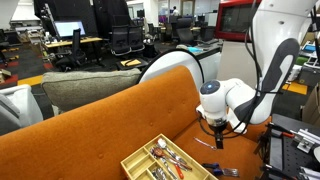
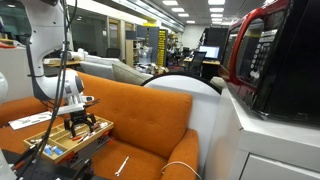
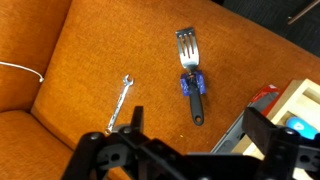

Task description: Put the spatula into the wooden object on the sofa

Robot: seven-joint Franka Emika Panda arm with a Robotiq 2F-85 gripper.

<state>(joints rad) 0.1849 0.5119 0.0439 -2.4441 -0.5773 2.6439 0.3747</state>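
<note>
The fork's dark handle (image 1: 211,166) (image 3: 197,110) is my next place to grip. Next, my gripper goes there, between the fork's blue part and the handle's end, and closes.
The fork (image 3: 189,75) lies on the orange sofa (image 3: 90,60) seat, with a pronged silver head, a blue band and a dark handle; it also shows in an exterior view (image 1: 222,170). My gripper (image 3: 195,118) is open and empty, hovering above the handle end of the fork. In both exterior views the gripper (image 1: 215,132) (image 2: 80,124) hangs well above the seat. The pale wooden tray (image 3: 300,100) with long compartments lies on the seat right beside the fork. It shows in both exterior views (image 1: 135,160) (image 2: 98,127) and holds several utensils.
A silver wrench (image 3: 120,102) (image 2: 121,165) lies on the seat beyond the fork. A white cord (image 3: 20,70) (image 2: 180,168) runs over the sofa arm. A grey-green cushion (image 1: 90,90) stands behind the backrest. A flat red and grey object (image 3: 262,97) lies against the tray.
</note>
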